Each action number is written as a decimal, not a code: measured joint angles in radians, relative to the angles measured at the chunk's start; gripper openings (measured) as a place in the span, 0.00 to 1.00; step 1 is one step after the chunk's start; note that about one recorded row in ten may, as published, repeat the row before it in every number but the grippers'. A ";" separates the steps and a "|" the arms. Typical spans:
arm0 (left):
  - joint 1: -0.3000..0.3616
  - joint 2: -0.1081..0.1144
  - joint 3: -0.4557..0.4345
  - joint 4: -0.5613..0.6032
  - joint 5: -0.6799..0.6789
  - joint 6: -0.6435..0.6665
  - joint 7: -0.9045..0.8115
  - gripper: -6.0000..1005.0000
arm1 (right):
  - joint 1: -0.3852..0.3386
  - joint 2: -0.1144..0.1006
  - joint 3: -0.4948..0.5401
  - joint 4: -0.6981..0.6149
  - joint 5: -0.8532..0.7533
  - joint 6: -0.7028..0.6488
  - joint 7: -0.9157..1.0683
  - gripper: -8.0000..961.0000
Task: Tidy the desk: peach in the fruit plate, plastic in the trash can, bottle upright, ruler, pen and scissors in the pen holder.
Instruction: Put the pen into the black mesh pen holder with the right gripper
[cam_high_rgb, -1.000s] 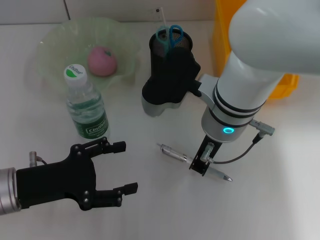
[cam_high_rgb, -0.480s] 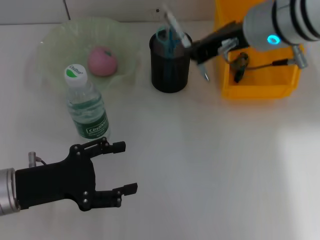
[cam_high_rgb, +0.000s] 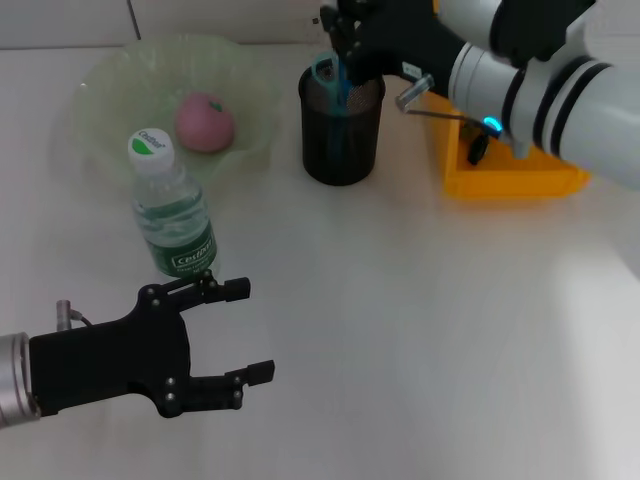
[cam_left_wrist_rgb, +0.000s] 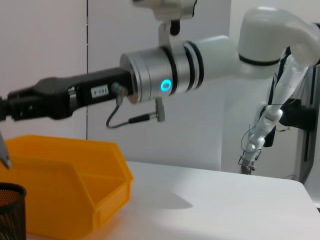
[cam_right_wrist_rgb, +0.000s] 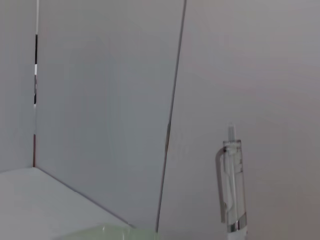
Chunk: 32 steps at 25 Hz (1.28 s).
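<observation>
Next, my right gripper releases the clear pen, which hovers directly over the holder now, inside the black mesh pen holder (cam_high_rgb: 328, 88), beside the blue scissors.
My right gripper (cam_high_rgb: 352, 45) hovers directly over the black mesh pen holder (cam_high_rgb: 341, 135), shut on the clear pen (cam_right_wrist_rgb: 231, 186). The gripper hides the pen in the head view. Blue scissors handles (cam_high_rgb: 330, 75) stick up out of the holder, and a sliver of the clear ruler (cam_high_rgb: 322, 18) shows beside the gripper. The pink peach (cam_high_rgb: 204, 122) lies in the green fruit plate (cam_high_rgb: 110, 85). The bottle (cam_high_rgb: 172, 215) stands upright in front of the plate. My left gripper (cam_high_rgb: 230, 335) is open near the front left, below the bottle.
A yellow bin (cam_high_rgb: 510, 170) sits right of the pen holder, under my right forearm. It also appears in the left wrist view as the yellow bin (cam_left_wrist_rgb: 65, 185) beside the pen holder's rim (cam_left_wrist_rgb: 10, 192). A wall runs close behind the desk.
The right gripper took the pen off the desk in front of the holder, lifted it, and now holds it over the pen holder. The left arm has stayed put.
</observation>
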 joint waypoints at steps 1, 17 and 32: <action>0.000 0.000 0.000 0.000 0.000 0.000 0.000 0.86 | 0.006 0.000 -0.017 0.019 0.052 0.024 -0.044 0.14; -0.010 0.000 0.000 0.007 -0.004 0.017 -0.017 0.86 | 0.097 0.006 -0.033 0.210 0.219 0.044 -0.123 0.14; -0.007 0.001 0.000 0.008 -0.004 0.019 -0.017 0.86 | 0.019 0.005 -0.034 0.117 0.257 -0.016 -0.158 0.26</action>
